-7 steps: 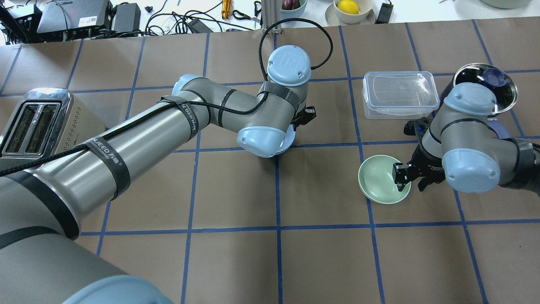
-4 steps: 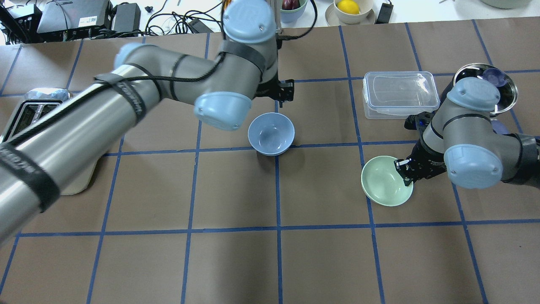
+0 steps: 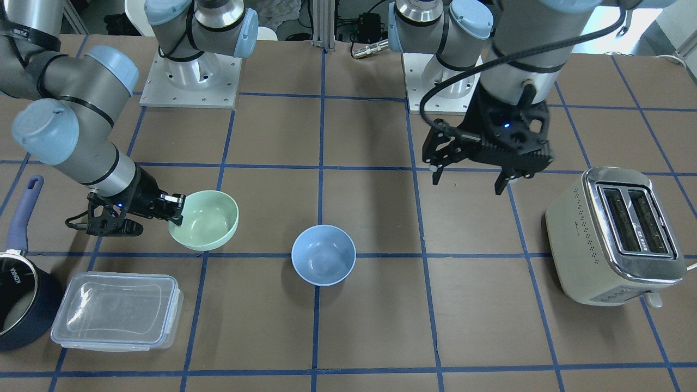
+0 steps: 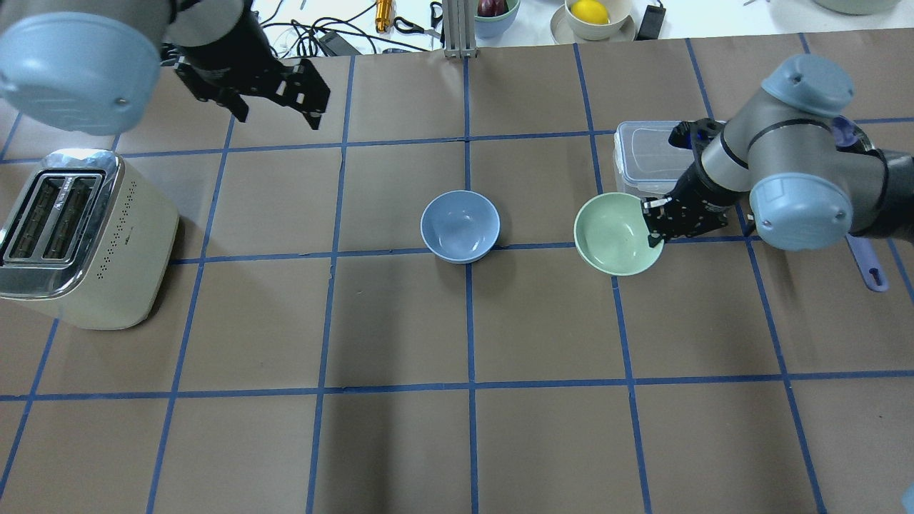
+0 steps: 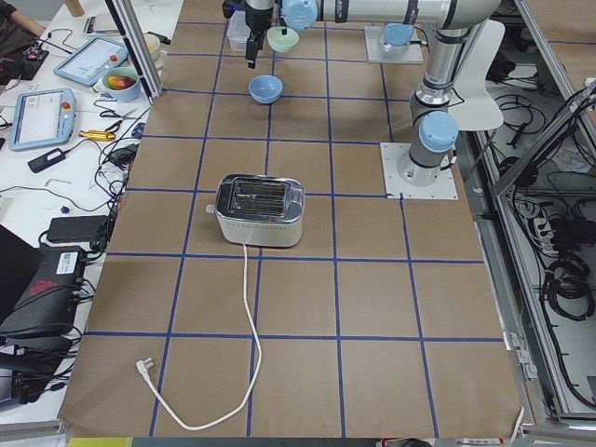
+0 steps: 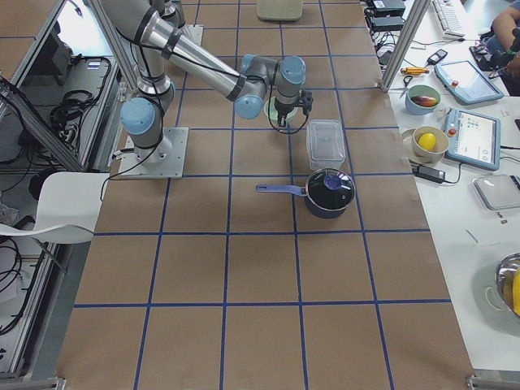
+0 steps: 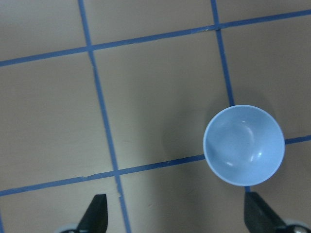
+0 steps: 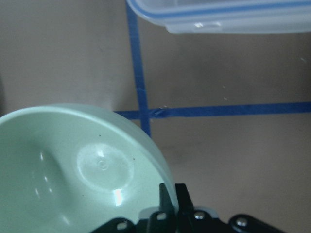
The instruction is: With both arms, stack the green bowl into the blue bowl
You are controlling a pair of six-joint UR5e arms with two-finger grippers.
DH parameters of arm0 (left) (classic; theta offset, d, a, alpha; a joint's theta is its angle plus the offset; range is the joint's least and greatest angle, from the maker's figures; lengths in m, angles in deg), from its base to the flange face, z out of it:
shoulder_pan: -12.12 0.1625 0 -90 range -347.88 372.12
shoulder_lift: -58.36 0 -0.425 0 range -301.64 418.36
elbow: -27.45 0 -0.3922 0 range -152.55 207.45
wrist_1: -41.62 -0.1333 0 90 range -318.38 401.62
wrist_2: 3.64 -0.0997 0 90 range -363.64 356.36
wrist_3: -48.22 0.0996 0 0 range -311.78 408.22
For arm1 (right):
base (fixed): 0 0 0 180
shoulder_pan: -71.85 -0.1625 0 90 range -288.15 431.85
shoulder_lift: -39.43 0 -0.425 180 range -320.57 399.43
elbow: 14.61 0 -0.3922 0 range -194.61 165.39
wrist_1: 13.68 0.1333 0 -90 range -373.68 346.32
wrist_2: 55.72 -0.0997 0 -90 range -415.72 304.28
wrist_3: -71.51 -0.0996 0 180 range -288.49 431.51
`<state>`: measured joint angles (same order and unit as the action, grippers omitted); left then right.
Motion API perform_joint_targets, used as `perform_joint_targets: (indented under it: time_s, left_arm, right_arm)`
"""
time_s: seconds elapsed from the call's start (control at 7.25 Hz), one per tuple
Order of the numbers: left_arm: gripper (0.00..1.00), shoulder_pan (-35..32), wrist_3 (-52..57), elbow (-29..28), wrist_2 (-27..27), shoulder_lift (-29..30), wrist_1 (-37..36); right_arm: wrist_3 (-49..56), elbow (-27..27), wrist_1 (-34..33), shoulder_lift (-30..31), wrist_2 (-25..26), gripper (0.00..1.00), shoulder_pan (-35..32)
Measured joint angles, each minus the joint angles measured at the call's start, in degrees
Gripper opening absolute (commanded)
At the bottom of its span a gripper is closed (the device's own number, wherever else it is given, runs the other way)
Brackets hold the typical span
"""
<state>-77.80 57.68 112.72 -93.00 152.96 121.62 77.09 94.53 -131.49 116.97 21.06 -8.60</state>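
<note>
The robot's right gripper needs to release the green bowl inside the empty blue bowl [image 3: 323, 251] at the middle of the table.
The green bowl [image 4: 614, 235] hangs tilted above the table, held by its rim in my right gripper [image 4: 653, 225]. It also shows in the front view [image 3: 204, 220] and the right wrist view [image 8: 73, 170]. The gripper's jaws [image 8: 170, 194] are shut on the rim. The blue bowl [image 4: 459, 225] stands upright and empty at the table's middle, about one bowl's width to the left of the green bowl. My left gripper [image 4: 278, 114] is open and empty, raised high at the far left, well away from the blue bowl [image 7: 243, 144].
A cream toaster [image 4: 78, 235] stands at the left. A clear lidded container [image 4: 643, 153] lies just beyond the green bowl, partly behind my right wrist. A dark navy saucepan [image 3: 16, 294] sits at the far right, its handle [image 4: 867, 264] pointing toward the robot.
My left arm has risen and swung away from the blue bowl to the far left. My right gripper has shut on the green bowl's rim and carried it up, left and farther away.
</note>
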Motion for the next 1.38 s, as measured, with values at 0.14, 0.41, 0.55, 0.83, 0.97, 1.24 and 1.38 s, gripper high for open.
perform_joint_targets:
  time_s: [0.14, 0.41, 0.55, 0.83, 0.97, 1.24, 1.38]
  left_arm:
    - [1.0, 2.51, 0.98, 0.29, 0.1, -1.64, 0.61]
    - [1.0, 4.34, 1.0, 2.35, 0.16, -3.57, 0.75]
    - [1.0, 4.48, 0.75, 2.94, 0.17, -3.99, 0.6]
    - [1.0, 4.63, 0.3, 2.86, 0.46, -3.98, 0.54]
    - [1.0, 4.68, -0.77, 2.66, 0.46, -4.01, 0.59]
    - [1.0, 4.68, -4.25, 2.36, 0.57, -3.78, 0.66]
    - [1.0, 4.68, -4.85, 2.37, 0.66, -3.64, 0.67]
  right_arm:
    - [-5.38, -4.16, 0.14, -2.15, -1.74, 0.0, -3.93]
    - [-16.05, -11.69, 0.21, -7.13, -2.66, 0.0, -12.46]
    - [-19.18, -13.6, 0.22, -9.31, -2.61, 0.0, -15.86]
    - [-20.91, -14.75, 0.16, -12.17, -2.32, 0.0, -19.69]
    - [-20.86, -14.81, 0.14, -12.95, -2.16, 0.0, -20.29]
    - [-20.76, -14.95, 0.01, -14.13, -2.01, 0.53, -20.58]
    - [-20.75, -14.98, -0.05, -14.52, -1.99, 0.76, -20.6]
